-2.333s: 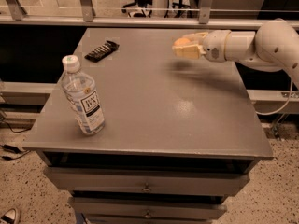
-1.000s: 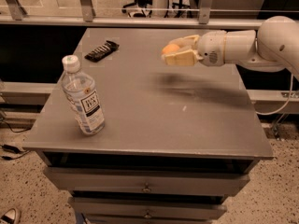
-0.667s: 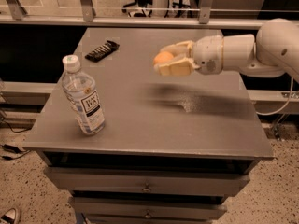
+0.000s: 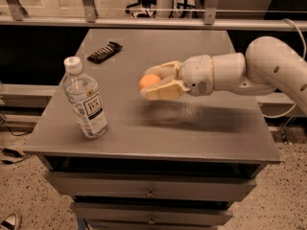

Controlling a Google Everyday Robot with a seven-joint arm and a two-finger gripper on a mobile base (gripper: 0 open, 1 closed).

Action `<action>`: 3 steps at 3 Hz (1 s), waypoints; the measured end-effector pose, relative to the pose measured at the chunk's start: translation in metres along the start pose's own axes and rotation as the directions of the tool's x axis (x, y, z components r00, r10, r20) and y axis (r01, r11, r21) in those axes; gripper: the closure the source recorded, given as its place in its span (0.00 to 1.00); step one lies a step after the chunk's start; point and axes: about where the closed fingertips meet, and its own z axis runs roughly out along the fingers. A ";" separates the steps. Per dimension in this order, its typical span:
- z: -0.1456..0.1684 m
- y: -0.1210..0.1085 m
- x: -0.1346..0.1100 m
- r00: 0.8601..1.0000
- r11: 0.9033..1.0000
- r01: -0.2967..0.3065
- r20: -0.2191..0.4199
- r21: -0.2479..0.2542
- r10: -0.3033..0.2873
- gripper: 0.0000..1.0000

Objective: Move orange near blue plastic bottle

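Next, my gripper lets go of the orange on the table point(image 4: 120, 125) next to the bottom of the plastic bottle, toward the white arm.
The orange point(image 4: 148, 81) is a small round orange fruit held between the pale fingers of my gripper point(image 4: 152, 83), which is shut on it and holds it above the middle of the grey table point(image 4: 201, 128). The white arm reaches in from the right. The plastic bottle point(image 4: 85, 99), clear with a white cap and a white label, stands upright near the table's front left corner, to the left of the orange and apart from it.
A dark flat wrapped bar point(image 4: 104, 51) lies at the back left of the table. Drawers point(image 4: 151, 190) sit under the tabletop. A railing point(image 4: 153, 20) runs behind the table.
My gripper has carried the orange leftward and toward the front, from the back right of the table to above its middle, closer to the bottle. Bottle and bar have not moved.
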 end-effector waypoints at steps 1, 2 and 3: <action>0.027 0.031 0.014 1.000 0.997 -0.023 0.006 -0.080 0.023 1.00; 0.042 0.052 0.024 1.000 0.990 -0.030 0.004 -0.136 0.031 1.00; 0.052 0.066 0.029 1.000 0.984 -0.030 0.002 -0.178 0.031 1.00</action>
